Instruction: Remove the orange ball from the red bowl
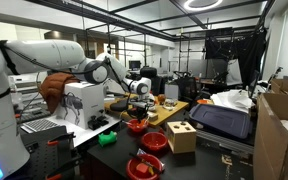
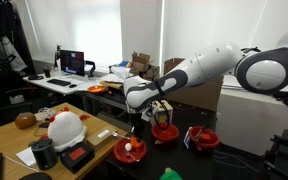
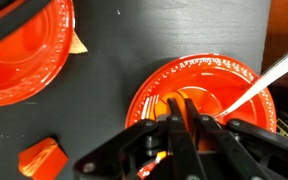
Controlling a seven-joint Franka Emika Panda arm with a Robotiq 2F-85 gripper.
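Note:
My gripper needs to release the orange ball on the dark table [image 1: 116,142], setting it free in a spot that is close beside the green object.
In the wrist view my gripper [image 3: 184,103] hangs over the small red bowl [image 3: 239,78], its two fingers drawn close together. Bright orange shows between and beside the fingers; it looks like the orange ball [image 3: 157,108], pinched there and mostly hidden by them. A white utensil [image 3: 259,82] lies in the bowl. In both exterior views the gripper [image 1: 137,93] [image 2: 138,120] is a little above the bowl [image 1: 136,126] [image 2: 120,152] on the dark table. The ball shows there as a bit of orange at the fingertips.
A wider red bowl [image 3: 24,50] and an orange scrap [image 3: 39,158] lie nearby. More red bowls [image 2: 166,131] [image 2: 205,140] stand on the table. A wooden box [image 1: 181,136] is beside them. A white helmet [image 2: 66,128] sits on the desk.

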